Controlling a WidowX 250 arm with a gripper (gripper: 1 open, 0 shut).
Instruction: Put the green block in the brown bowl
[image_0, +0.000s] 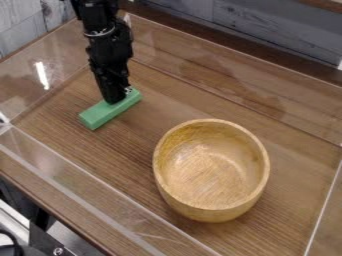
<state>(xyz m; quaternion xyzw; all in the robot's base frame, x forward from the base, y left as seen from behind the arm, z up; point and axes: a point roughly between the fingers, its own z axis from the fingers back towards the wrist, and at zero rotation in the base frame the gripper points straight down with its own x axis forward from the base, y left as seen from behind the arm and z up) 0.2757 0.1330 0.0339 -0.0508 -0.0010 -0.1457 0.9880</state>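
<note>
My gripper's fingers are at the far end of the green block. Next, I open, turn my gripper and take the green block (110, 109) around its middle.
The green block (102, 112) lies flat on the wooden table, left of centre, with its long side running diagonally. My gripper (114, 93) points straight down from the black arm. Its narrow fingers (112, 84) are over the block, not yet gripping it, and the block's far right end shows past them. The block still rests on the table. The brown bowl (211, 204) stands empty at the lower right, well apart from block and gripper.
A clear plastic wall (94, 190) fences the wooden table (214, 90) along its front and left sides. Beyond the table's back edge is a grey plank surface (267, 25).
</note>
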